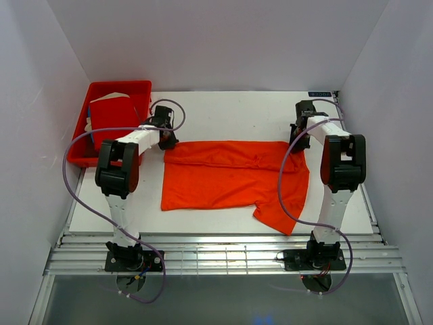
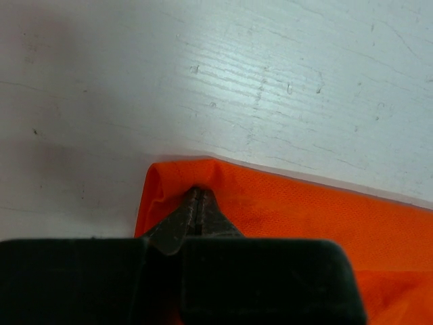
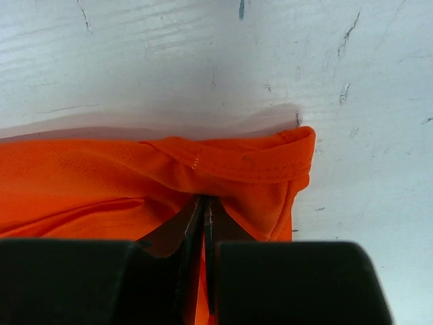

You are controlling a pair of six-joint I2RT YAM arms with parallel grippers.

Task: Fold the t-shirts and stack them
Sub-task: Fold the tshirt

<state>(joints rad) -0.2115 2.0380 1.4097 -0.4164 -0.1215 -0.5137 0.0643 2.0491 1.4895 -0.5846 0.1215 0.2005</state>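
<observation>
The orange t-shirt's top flap is bunched short of the near sleeve, so next my right gripper takes the flap's edge (image 3: 141,201) and pulls it toward that sleeve.
The bright orange t-shirt (image 1: 230,179) lies spread on the white table, folded along its far edge, one sleeve hanging toward the front right. My left gripper (image 1: 167,140) is shut on the shirt's far left corner (image 2: 169,186). My right gripper (image 1: 295,141) is shut on the shirt's far right corner (image 3: 270,166). In both wrist views the jaws are pinched together with orange cloth around them. The deeper red t-shirt (image 1: 111,120) lies folded in the red tray.
The red plastic tray (image 1: 139,88) stands at the far left of the white table (image 1: 230,108), close behind my left arm. White walls enclose the table on three sides. A metal rail runs along the near edge.
</observation>
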